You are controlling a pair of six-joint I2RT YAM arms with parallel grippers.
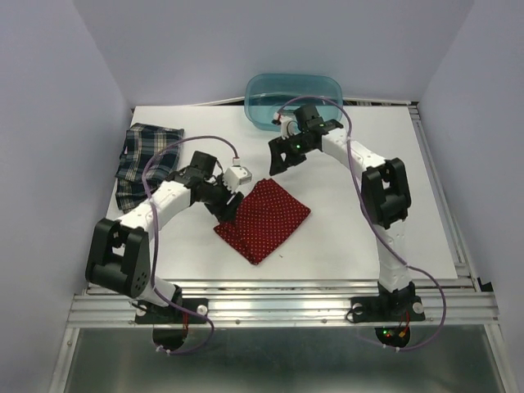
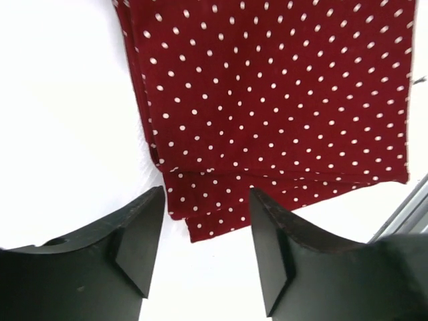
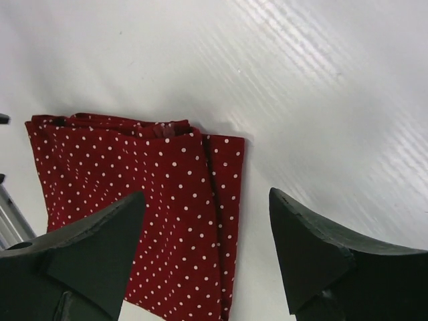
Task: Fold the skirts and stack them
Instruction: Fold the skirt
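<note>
The red skirt's far corner [image 1: 268, 185] [image 3: 212, 164], the one pointing toward the teal tub, is the next place my right gripper will go down to and close on.
The red skirt with white dots [image 1: 264, 219] lies folded into a flat square near the table's middle front. It also shows in the left wrist view [image 2: 267, 100] and in the right wrist view [image 3: 134, 180]. The plaid skirt [image 1: 144, 160] lies rumpled at the far left of the table. My left gripper [image 1: 230, 208] is open and empty, just above the red skirt's left corner [image 2: 206, 198]. My right gripper [image 1: 277, 159] is open and empty, raised above the table beyond the red skirt's far corner [image 3: 207, 194].
A translucent teal tub [image 1: 295, 99] stands at the back edge, just behind the right arm's wrist. The white table [image 1: 368, 237] ends in a metal rail along the front [image 1: 278, 307]. Light walls close in on the left, right and back.
</note>
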